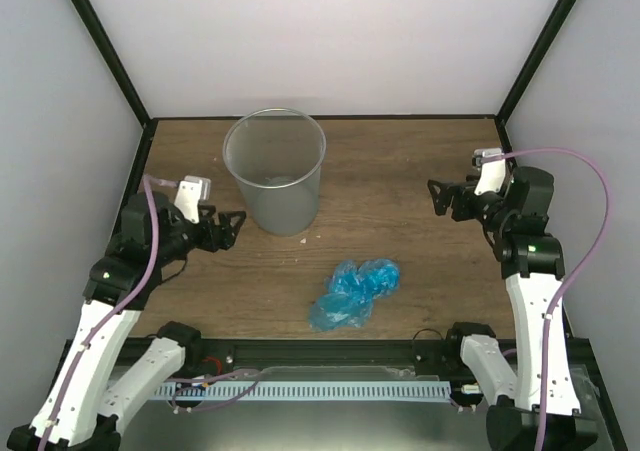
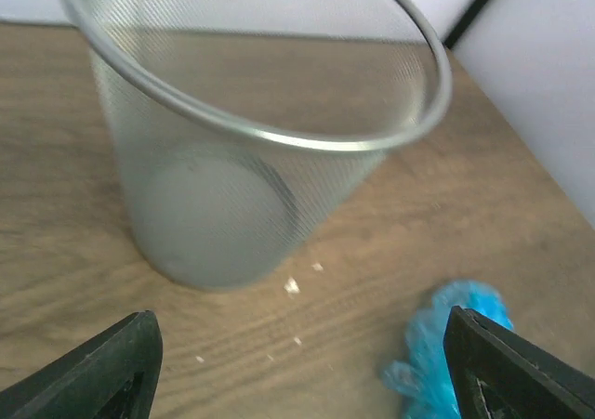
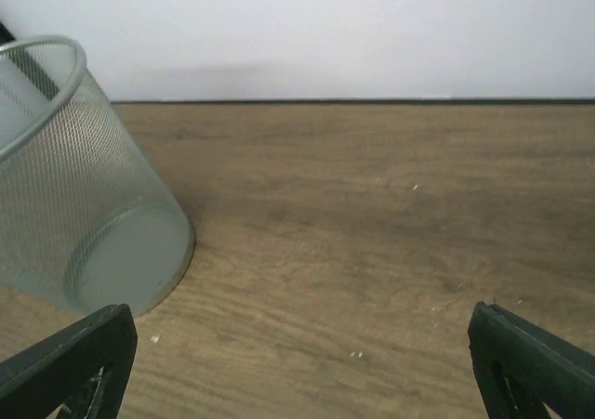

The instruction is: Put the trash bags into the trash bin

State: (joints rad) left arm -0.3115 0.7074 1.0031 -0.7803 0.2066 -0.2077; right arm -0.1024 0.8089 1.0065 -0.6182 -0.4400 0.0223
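Note:
I will close my right gripper on the far end [image 1: 388, 272] of the light-blue trash bag, which is the end that lies nearest to my right gripper.
The trash bin [image 1: 275, 171] is a round grey mesh bucket standing upright at the back left of the wooden table; it also shows in the left wrist view [image 2: 232, 159] and the right wrist view [image 3: 74, 187]. A crumpled light-blue trash bag [image 1: 355, 293] lies on the table in front of the bin, to its right, and shows at the lower right of the left wrist view [image 2: 451, 349]. My left gripper [image 1: 232, 229] is open and empty, just left of the bin's base. My right gripper [image 1: 438, 197] is open and empty at the right, well apart from the bag.
Small white crumbs [image 2: 292, 286] lie on the wood by the bin's base. Black frame posts and white walls close in the table on three sides. A black rail [image 1: 330, 353] runs along the near edge.

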